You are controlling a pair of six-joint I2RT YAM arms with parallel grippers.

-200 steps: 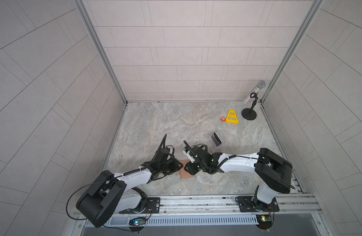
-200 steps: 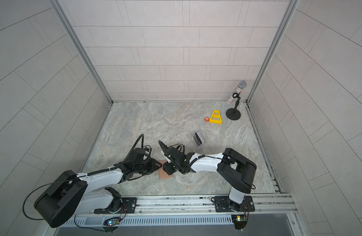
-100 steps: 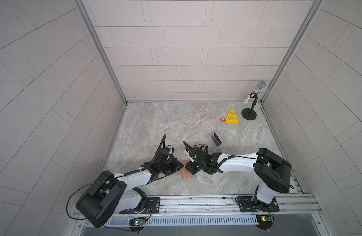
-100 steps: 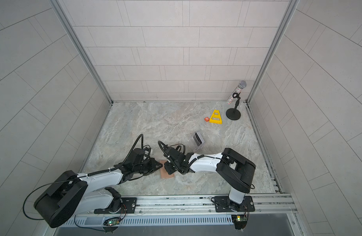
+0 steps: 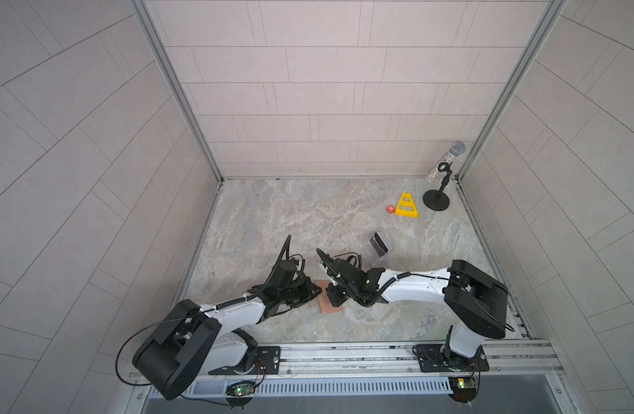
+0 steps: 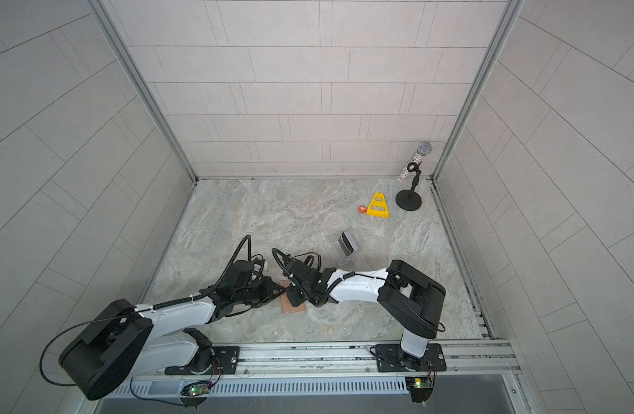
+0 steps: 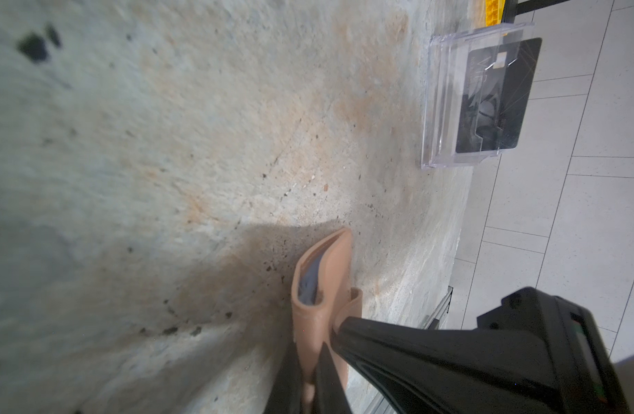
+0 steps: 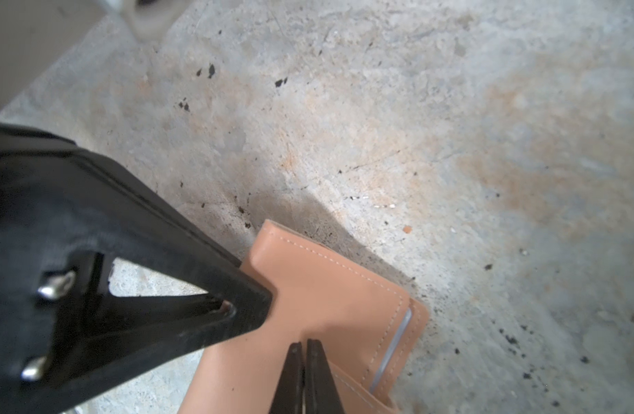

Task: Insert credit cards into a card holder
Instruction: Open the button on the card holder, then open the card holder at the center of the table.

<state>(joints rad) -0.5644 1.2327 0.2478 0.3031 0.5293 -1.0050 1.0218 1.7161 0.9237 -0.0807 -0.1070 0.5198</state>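
My right gripper is pinching the tab over the card holder's side, so it should back off and take the tab beyond the card holder's open side (image 8: 397,349) to open the card holder.
The tan card holder (image 5: 329,304) (image 6: 291,307) lies near the table's front, between both grippers. My left gripper (image 5: 317,293) (image 7: 308,376) is shut on one edge of the card holder (image 7: 322,283), which it sees edge-on with a grey-blue credit card (image 7: 308,285) inside. From the opposite side, my right gripper (image 5: 335,296) (image 8: 304,349) is shut, its tips against the card holder's (image 8: 329,286) broad face. A pale card edge (image 8: 394,344) shows in the holder's open side. A dark credit card (image 5: 379,243) (image 7: 494,96) stands apart in a clear box.
The clear plastic box (image 5: 381,247) (image 6: 347,247) (image 7: 448,104) stands behind the right arm. A yellow triangular piece (image 5: 406,206), a small orange block (image 5: 390,209) and a microphone on a black stand (image 5: 438,199) sit at the back right. The metal rail (image 5: 344,353) borders the front.
Both grippers have closed further, the right one fully. The arms and the card holder have hardly moved.
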